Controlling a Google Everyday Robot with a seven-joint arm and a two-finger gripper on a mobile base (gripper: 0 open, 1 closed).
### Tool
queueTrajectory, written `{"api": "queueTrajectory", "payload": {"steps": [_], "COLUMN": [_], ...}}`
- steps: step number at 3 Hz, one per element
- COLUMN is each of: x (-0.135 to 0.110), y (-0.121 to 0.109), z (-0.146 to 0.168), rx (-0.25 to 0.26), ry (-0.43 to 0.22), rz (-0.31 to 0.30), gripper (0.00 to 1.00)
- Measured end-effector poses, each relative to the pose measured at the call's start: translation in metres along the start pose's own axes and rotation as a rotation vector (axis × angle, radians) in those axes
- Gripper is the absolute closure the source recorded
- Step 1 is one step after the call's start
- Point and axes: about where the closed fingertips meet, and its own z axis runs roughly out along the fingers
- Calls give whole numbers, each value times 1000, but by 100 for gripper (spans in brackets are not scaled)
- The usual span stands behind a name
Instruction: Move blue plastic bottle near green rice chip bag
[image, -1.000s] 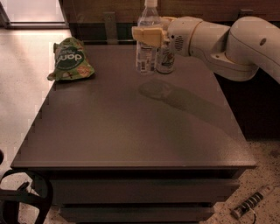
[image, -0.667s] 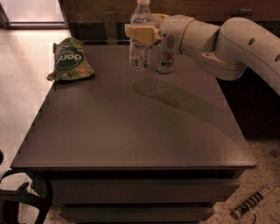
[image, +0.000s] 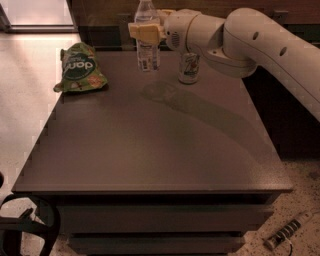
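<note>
My gripper will release the blue plastic bottle, now hanging above the table's back, just beside the green rice chip bag (image: 123, 83), on the way toward where the silver drink can is.
The plastic bottle (image: 147, 42) is clear with a white cap and a pale label. It hangs upright in the air above the back of the table (image: 150, 145). My gripper (image: 146, 31) is shut on the bottle's upper body, reaching in from the right. The green rice chip bag (image: 79, 68) lies on the table's back left corner, well to the left of the bottle. The bottle's shadow falls on the table below it.
A short silver drink can (image: 189, 67) stands on the table just right of the bottle, under my arm. A power strip (image: 290, 231) lies on the floor at the lower right. A dark wall runs behind the table.
My gripper has carried the bottle to the left, away from the can and toward the chip bag. The can and the bag have not moved.
</note>
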Motion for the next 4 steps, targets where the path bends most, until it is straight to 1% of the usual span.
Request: {"api": "queueTrajectory", "payload": {"steps": [1, 2, 3, 4], "x": [11, 33, 58, 72], "y": [3, 11, 7, 9], "z": [19, 51, 70, 87], "rx": [-9, -10, 22, 47], "ry": [30, 77, 90, 68], "rz": [6, 16, 38, 61], "gripper": [100, 100, 100, 100]}}
